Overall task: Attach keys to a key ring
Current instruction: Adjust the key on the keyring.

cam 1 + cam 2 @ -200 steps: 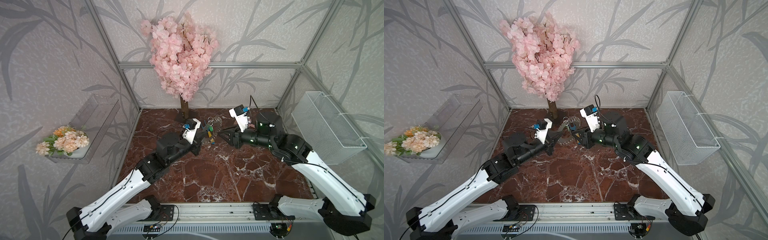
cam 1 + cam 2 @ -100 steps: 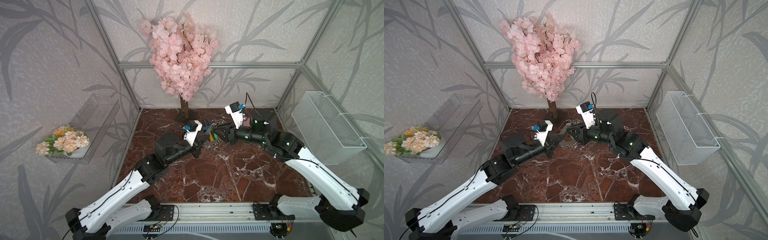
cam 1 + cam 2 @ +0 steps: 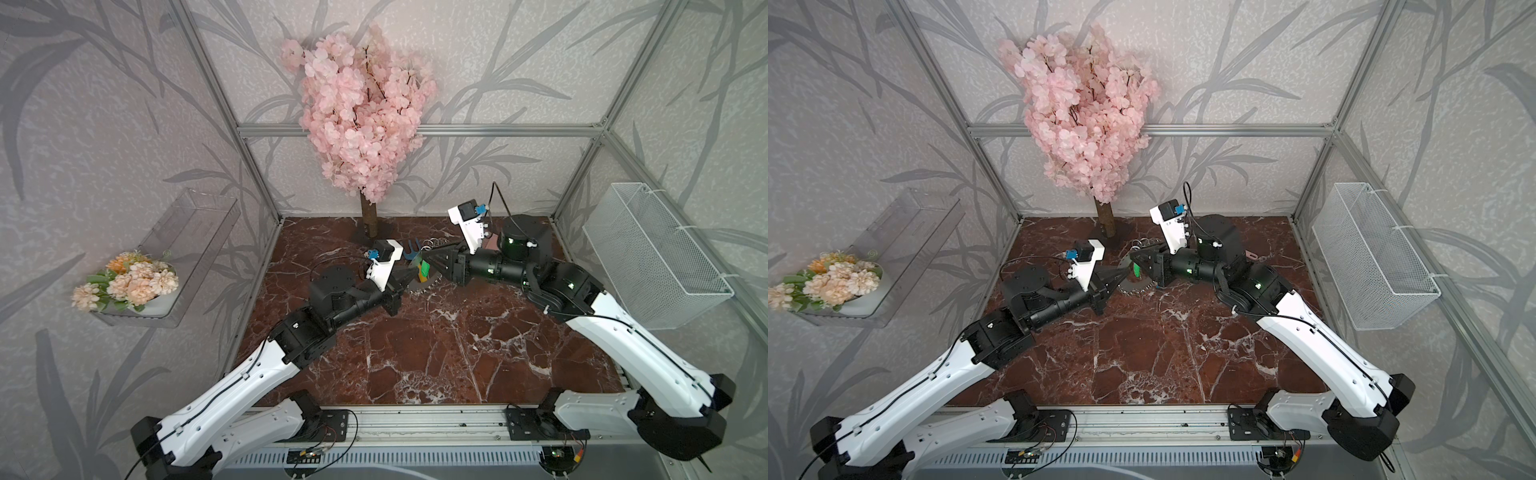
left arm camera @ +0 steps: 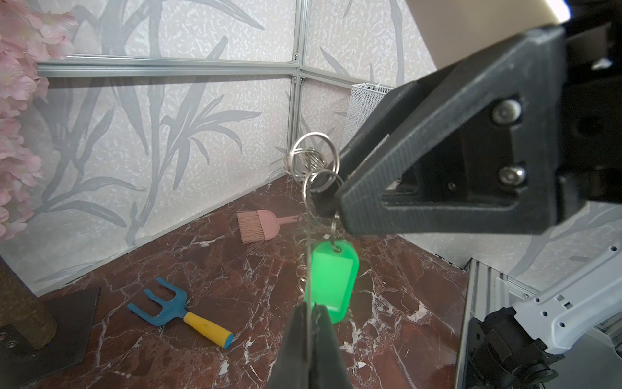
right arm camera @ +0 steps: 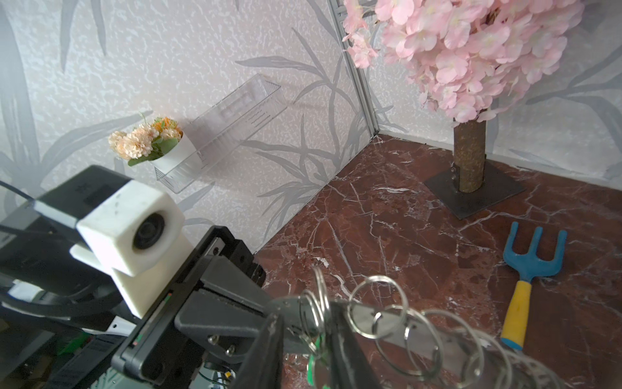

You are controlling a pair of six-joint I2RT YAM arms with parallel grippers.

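The robot's right gripper sits at the split ring above the green tag, so it should back off and take the tag itself (image 3: pixel 424 271) before the left gripper opens.
My left gripper (image 4: pixel 309 304) is shut on the rim of the key ring (image 4: pixel 307 242), a flat grey disc that it holds on edge above the table. In a top view the disc (image 3: pixel 422 284) shows between both grippers. Silver split rings (image 4: pixel 314 158) fringe its rim. A green key (image 5: pixel 321 372) tag (image 4: pixel 331 279) hangs from one split ring. My right gripper (image 5: pixel 306 310) faces the left one, its jaws narrowly apart around that split ring, with a gap still showing. In both top views the two grippers (image 3: pixel 409 272) (image 3: pixel 1133 255) meet tip to tip.
A blue-and-yellow toy fork (image 4: pixel 175 311) and a pink brush (image 4: pixel 257 229) lie on the marble floor (image 3: pixel 415 353) behind the grippers. The blossom tree (image 3: pixel 361 116) stands at the back. A wire basket (image 3: pixel 652 257) hangs on the right wall, a clear shelf with flowers (image 3: pixel 133 278) on the left.
My right arm has moved left to the ring, and its jaws have narrowed around the split ring with the tag. The left gripper has stayed shut on the disc.
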